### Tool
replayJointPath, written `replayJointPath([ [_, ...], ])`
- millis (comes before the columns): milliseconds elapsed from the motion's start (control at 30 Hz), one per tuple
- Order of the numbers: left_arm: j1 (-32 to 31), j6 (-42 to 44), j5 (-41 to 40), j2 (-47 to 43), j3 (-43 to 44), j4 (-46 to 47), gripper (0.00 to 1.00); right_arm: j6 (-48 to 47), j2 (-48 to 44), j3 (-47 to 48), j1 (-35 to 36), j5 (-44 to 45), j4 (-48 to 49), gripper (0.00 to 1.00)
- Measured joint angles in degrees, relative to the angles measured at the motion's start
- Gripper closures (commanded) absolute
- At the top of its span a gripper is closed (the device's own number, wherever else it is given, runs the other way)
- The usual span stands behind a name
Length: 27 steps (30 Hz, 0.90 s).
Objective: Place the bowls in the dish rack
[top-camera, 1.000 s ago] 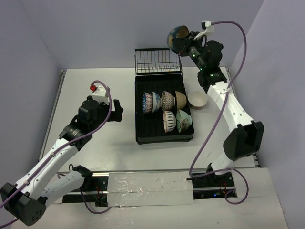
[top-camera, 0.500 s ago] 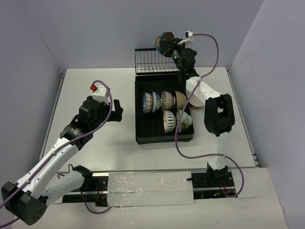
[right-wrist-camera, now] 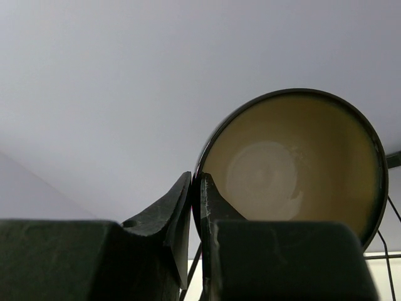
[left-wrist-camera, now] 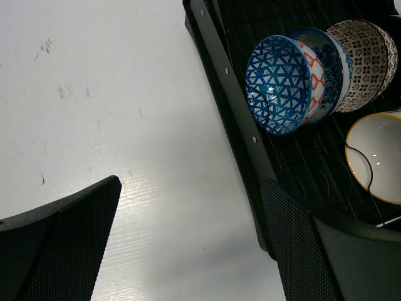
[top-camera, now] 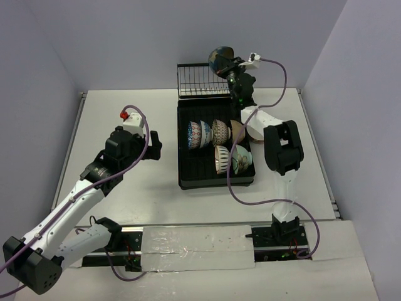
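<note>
Next, my right gripper puts the dark bowl down on the rack's far wire section (top-camera: 218, 81), behind the brown-speckled bowl.
My right gripper (top-camera: 229, 65) is shut on the rim of a dark bowl (top-camera: 220, 57) with a brown inside (right-wrist-camera: 294, 163), one finger inside the rim and one outside (right-wrist-camera: 195, 180). It holds the bowl in the air over the upright wire section (top-camera: 207, 81) at the far end of the black dish rack (top-camera: 182, 157). Several bowls stand on edge in the rack, among them a blue triangle-patterned one (left-wrist-camera: 279, 84), a red and blue one (left-wrist-camera: 321, 69) and a brown-speckled one (left-wrist-camera: 366, 63). My left gripper (top-camera: 153, 145) hangs open over bare table (left-wrist-camera: 188, 241) just left of the rack's wall (left-wrist-camera: 232, 106).
Purple-grey walls close in the table at the back and both sides. The right arm's forearm (top-camera: 282, 147) stretches along the rack's right side. A white bowl with a tan rim (left-wrist-camera: 376, 157) lies in the rack's near row.
The right arm has folded in and carried the dark bowl left, from beyond the rack's far right corner to over the wire section. The left arm has stayed put.
</note>
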Motion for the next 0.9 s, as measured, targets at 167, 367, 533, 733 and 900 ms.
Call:
replayJointPath([
  [167,0.0,0.0,0.0,0.0,0.0,0.0,0.01,2.4,2.0,-0.2,0.0,0.7,1.1,1.0],
  [367,0.0,0.0,0.0,-0.1,0.0,0.0,0.01,5.9,2.7,-3.5,0.4,2.9,2.7,1.0],
  [533,0.1,0.0,0.0,-0.2,0.0,0.0,0.01,7.1,2.7,-7.0,0.7,5.9,5.3,1.0],
  [733,0.1,0.0,0.0,-0.6,0.0,0.0,0.01,9.7,2.2,-11.4,0.7,8.5,11.1,1.0],
  [900,0.1,0.0,0.1,-0.6,-0.1,0.0,0.01,12.2,0.9,-15.0,0.7,9.3,15.2,0.98],
])
